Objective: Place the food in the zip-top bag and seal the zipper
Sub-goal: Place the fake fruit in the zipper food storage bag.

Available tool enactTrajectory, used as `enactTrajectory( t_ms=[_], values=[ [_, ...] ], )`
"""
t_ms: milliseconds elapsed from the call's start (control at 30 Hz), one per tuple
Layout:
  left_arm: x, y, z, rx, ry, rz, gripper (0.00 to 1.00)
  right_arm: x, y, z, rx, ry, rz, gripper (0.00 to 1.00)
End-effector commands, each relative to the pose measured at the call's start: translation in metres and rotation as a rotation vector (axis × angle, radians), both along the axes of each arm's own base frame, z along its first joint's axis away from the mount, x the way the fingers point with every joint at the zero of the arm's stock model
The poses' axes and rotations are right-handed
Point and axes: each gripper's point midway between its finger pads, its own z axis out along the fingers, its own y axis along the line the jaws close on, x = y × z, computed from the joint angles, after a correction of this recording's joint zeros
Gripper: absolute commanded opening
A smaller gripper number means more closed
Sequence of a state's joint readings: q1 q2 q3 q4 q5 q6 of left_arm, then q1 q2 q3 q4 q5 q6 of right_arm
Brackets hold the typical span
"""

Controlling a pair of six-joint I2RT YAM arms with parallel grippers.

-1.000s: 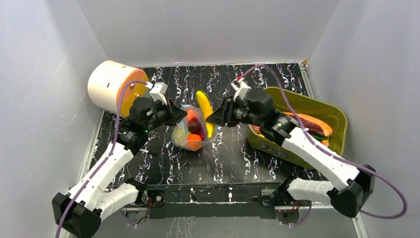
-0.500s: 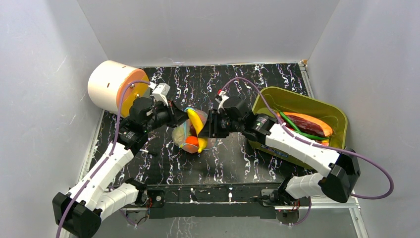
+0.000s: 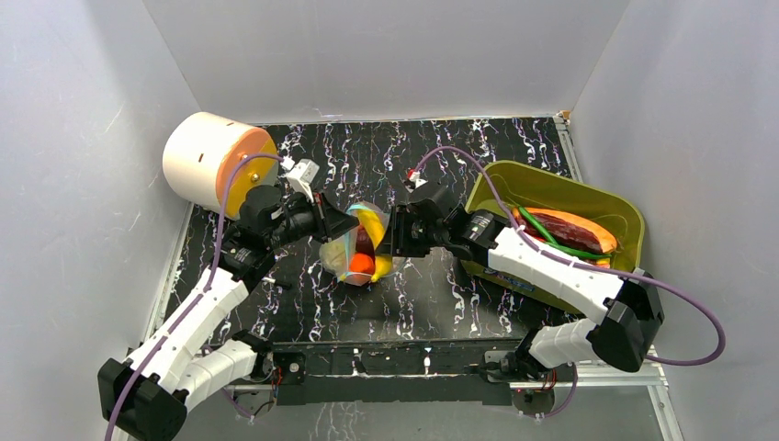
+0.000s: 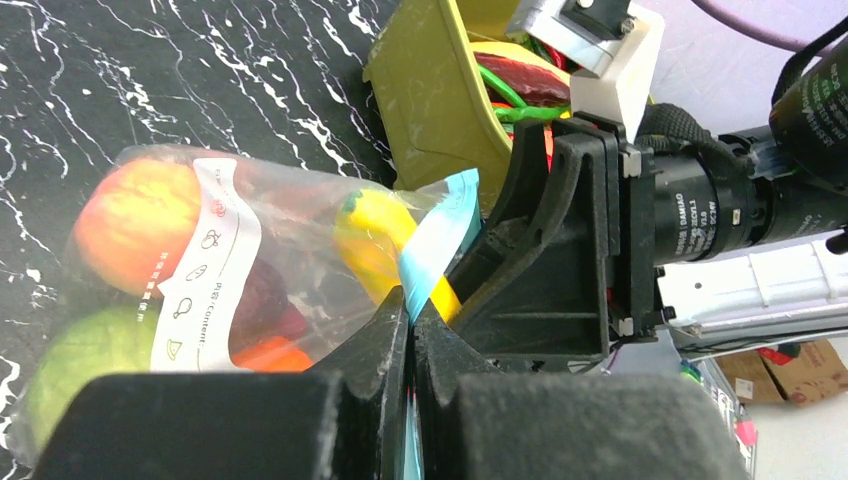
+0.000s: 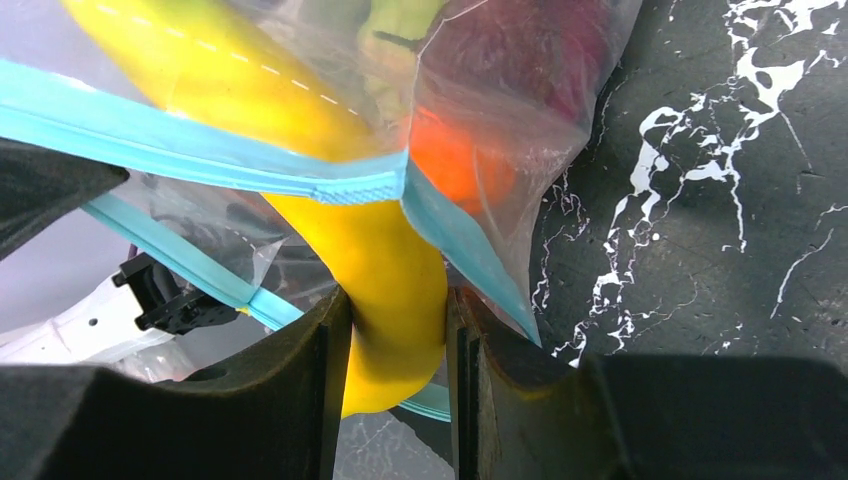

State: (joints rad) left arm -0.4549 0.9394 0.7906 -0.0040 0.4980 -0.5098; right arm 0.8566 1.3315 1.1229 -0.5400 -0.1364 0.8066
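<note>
The banana's near end pokes out of the bag's opening, so the robot's right gripper will let go of the banana and grab the zipper's loose edge (image 5: 478, 254) to open the bag.
The clear zip-top bag (image 3: 354, 253) stands mid-table with a peach (image 4: 135, 220), a green fruit (image 4: 85, 365), an orange (image 3: 361, 265) and a dark purple piece inside. My left gripper (image 4: 412, 315) is shut on the bag's blue-teal zipper (image 4: 435, 240) and holds the mouth up. My right gripper (image 5: 398, 330) is shut on the yellow banana (image 5: 385, 250), whose far end pokes through the open mouth into the bag. In the top view the left gripper (image 3: 342, 223) and the right gripper (image 3: 393, 234) meet at the bag's mouth.
An olive-green bin (image 3: 588, 204) at the right holds a red-and-orange toy and green stems. A cream and orange cylinder (image 3: 216, 163) lies at the back left. Grey walls close in three sides.
My right gripper has carried the banana from above the bag down and left into its mouth. The left gripper has kept its hold on the zipper edge and shifted slightly right.
</note>
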Motion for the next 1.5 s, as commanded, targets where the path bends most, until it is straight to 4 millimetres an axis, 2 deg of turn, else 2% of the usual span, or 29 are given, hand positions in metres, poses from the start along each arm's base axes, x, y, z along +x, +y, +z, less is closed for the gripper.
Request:
enactTrajectory(
  t_ms=[0, 200, 400, 500, 600, 767, 967, 1067, 1267, 1467],
  values=[
    [-0.012, -0.008, 0.024, -0.075, -0.052, -0.07, 0.0, 0.022, 0.006, 0.032, 0.066, -0.094, -0.08, 0.23],
    [-0.015, -0.011, 0.023, -0.088, -0.039, -0.089, 0.0, 0.033, 0.012, 0.048, 0.189, -0.127, -0.16, 0.24],
    [-0.014, -0.016, 0.034, -0.119, -0.016, -0.104, 0.0, 0.042, 0.008, 0.05, 0.214, -0.155, -0.222, 0.25],
    [-0.013, -0.017, 0.031, -0.123, 0.002, -0.105, 0.0, 0.044, 0.007, 0.047, 0.222, -0.162, -0.238, 0.27],
    [-0.013, -0.019, 0.031, -0.136, 0.011, -0.105, 0.0, 0.046, 0.006, 0.036, 0.195, -0.155, -0.248, 0.3],
    [-0.013, -0.02, 0.031, -0.15, 0.016, -0.106, 0.0, 0.048, 0.005, 0.028, 0.153, -0.161, -0.237, 0.42],
    [-0.008, -0.019, 0.031, -0.141, 0.006, -0.09, 0.0, 0.054, -0.005, 0.037, 0.119, -0.235, -0.246, 0.57],
    [-0.006, -0.018, 0.031, -0.143, 0.0, -0.077, 0.0, 0.055, -0.009, 0.04, 0.067, -0.268, -0.216, 0.61],
    [-0.003, -0.015, 0.025, -0.101, -0.003, -0.059, 0.0, 0.051, -0.016, 0.055, 0.041, -0.336, -0.164, 0.6],
    [-0.002, -0.01, 0.026, -0.076, -0.02, -0.041, 0.0, 0.036, -0.024, 0.064, 0.02, -0.328, -0.109, 0.51]
  ],
)
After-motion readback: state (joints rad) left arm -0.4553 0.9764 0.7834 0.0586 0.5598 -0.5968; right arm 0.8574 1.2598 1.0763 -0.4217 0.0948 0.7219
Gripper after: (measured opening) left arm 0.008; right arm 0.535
